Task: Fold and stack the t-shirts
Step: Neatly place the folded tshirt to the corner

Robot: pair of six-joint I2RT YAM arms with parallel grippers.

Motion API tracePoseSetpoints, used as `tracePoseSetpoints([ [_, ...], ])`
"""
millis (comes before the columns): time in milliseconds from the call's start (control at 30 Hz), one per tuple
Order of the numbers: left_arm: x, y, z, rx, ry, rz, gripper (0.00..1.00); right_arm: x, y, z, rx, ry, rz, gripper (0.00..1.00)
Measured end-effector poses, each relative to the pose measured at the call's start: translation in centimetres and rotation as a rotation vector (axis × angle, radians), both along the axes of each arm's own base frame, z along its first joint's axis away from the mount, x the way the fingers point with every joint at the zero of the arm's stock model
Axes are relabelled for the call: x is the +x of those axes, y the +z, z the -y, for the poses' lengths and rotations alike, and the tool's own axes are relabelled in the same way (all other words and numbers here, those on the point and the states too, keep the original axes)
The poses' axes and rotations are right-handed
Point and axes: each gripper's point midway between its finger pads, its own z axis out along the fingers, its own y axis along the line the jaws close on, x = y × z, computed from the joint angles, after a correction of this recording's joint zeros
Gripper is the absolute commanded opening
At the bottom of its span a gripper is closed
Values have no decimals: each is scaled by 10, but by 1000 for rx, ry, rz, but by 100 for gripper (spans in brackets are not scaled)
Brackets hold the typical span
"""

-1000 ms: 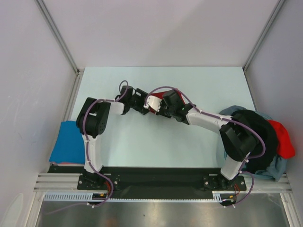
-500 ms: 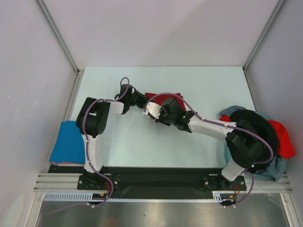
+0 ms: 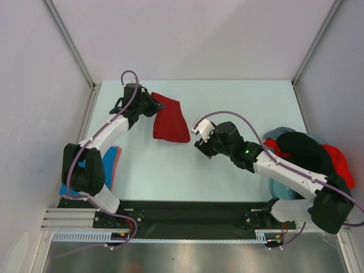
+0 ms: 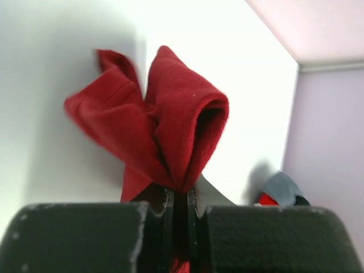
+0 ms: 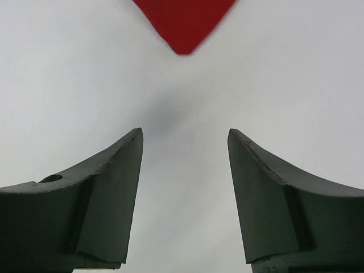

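Next, I lay the dark red t-shirt on the folded bright blue t-shirt (image 3: 88,166) with my left gripper.
A dark red t-shirt (image 3: 172,120) hangs from my left gripper above the table, left of centre. My left gripper (image 3: 150,106) is shut on its far-left edge. In the left wrist view the cloth (image 4: 170,128) rises folded out of the closed left gripper (image 4: 181,196). My right gripper (image 3: 200,140) hovers to the right of the shirt, apart from it. It stands open with nothing between its fingers (image 5: 116,170), and only a corner of the red shirt (image 5: 183,23) shows ahead of it. A folded bright blue t-shirt (image 3: 85,173) lies at the near left, partly hidden by the left arm.
A heap of t-shirts sits at the right edge: black (image 3: 307,151), brighter red (image 3: 340,165) and pale grey-blue (image 3: 277,134). The pale grey-blue one also shows in the left wrist view (image 4: 280,187). A metal frame rail (image 3: 91,108) borders the table's left side.
My right gripper has opened, let go of the dark red shirt and drawn back to the right. My left gripper shut on the shirt and moved with it a little to the left.
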Motion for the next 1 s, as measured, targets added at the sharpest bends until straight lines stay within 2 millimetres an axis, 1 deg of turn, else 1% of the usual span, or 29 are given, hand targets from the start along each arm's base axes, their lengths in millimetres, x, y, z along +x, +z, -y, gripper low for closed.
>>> tracePoseSetpoints([
  [67, -7, 13, -16, 57, 45, 12, 0, -2, 12, 5, 32, -12, 19, 65],
  [133, -15, 16, -33, 101, 85, -3, 0, -4, 18, 6, 50, -14, 25, 65],
  [167, -17, 15, -41, 120, 103, -16, 0, -4, 19, 6, 54, -13, 25, 65],
  [333, -30, -3, -99, 253, 225, -141, 0, -6, 19, 4, 62, 2, 18, 65],
  [367, -32, -4, -107, 270, 240, -158, 0, -7, 19, 3, 64, 7, 16, 65],
  [433, -37, -2, -128, 325, 278, -189, 0, -8, 18, 1, 67, 19, 10, 64],
  [500, -39, 6, -146, 372, 310, -203, 0, -9, 18, 0, 68, 26, 6, 64],
  [600, -41, 19, -167, 422, 348, -202, 0, -11, 16, -2, 70, 40, -3, 64],
  [700, -47, 30, -188, 466, 381, -214, 0, -13, 16, -2, 69, 48, -7, 64],
  [833, -55, 39, -212, 518, 410, -236, 0, -14, 14, -3, 66, 57, -15, 64],
  [1000, -65, 44, -234, 567, 433, -269, 0, -16, 12, -4, 66, 66, -24, 63],
])
